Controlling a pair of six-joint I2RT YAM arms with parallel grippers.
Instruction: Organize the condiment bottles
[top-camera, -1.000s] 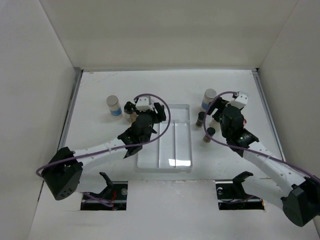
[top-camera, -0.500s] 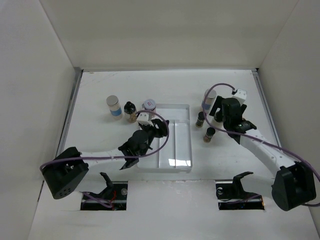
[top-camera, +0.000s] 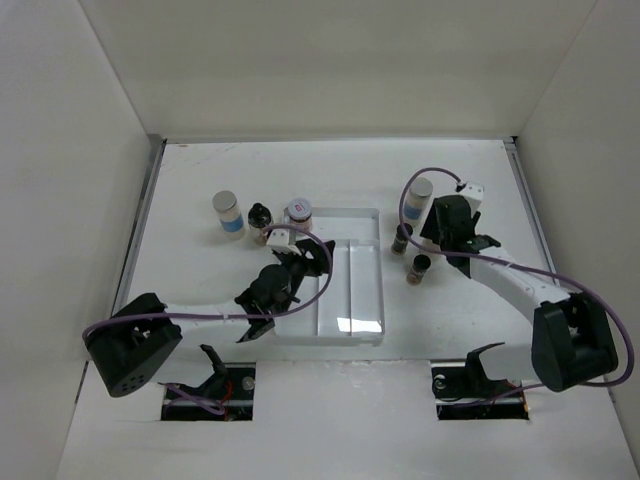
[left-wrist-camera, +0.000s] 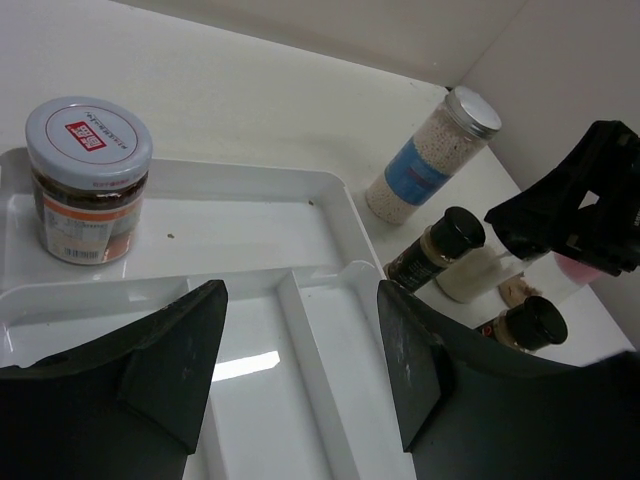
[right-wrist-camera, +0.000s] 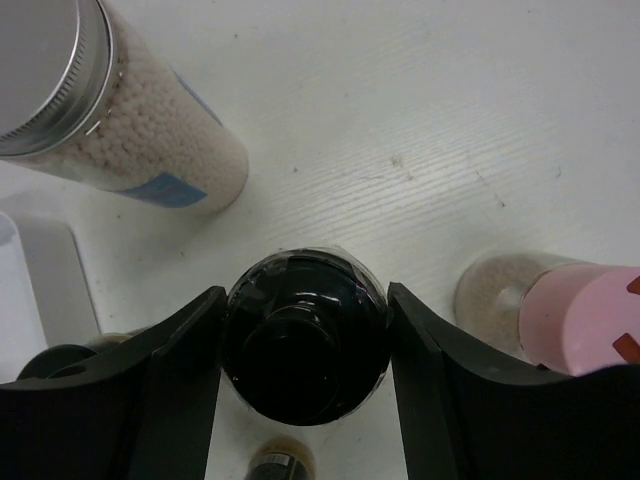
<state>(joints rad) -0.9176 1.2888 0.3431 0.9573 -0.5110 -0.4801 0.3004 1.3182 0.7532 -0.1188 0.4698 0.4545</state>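
Observation:
I will release the pale black-capped bottle, still standing on the table, from my right gripper in the tray's far compartment (top-camera: 332, 230), next to the brown-filled jar.
My left gripper (top-camera: 308, 258) (left-wrist-camera: 300, 300) is open and empty, hovering over the clear divided tray (top-camera: 365, 300). A brown-filled jar with a grey lid and red sticker (top-camera: 298, 211) (left-wrist-camera: 88, 180) stands at the tray's far left corner. My right gripper (top-camera: 440, 230) (right-wrist-camera: 305, 300) is shut, its jaws gripping either side of a pale black-capped bottle (right-wrist-camera: 305, 350) standing on the table. A pink-capped bottle (right-wrist-camera: 585, 320) sits just right of it. A silver-capped jar of white beads (top-camera: 418, 196) (right-wrist-camera: 110, 120) and two black-capped bottles (top-camera: 402, 238) (top-camera: 420, 267) stand nearby.
Left of the tray stand a silver-capped jar with a blue-white label (top-camera: 228, 212) and a small black-capped bottle (top-camera: 260, 222). White walls enclose the table on the left, far and right sides. Two floor cut-outs (top-camera: 208, 388) lie at the near edge.
My left gripper let go of the grey-lidded jar and drew back toward me over the tray. My right gripper moved away and left, down around the pale black-capped bottle.

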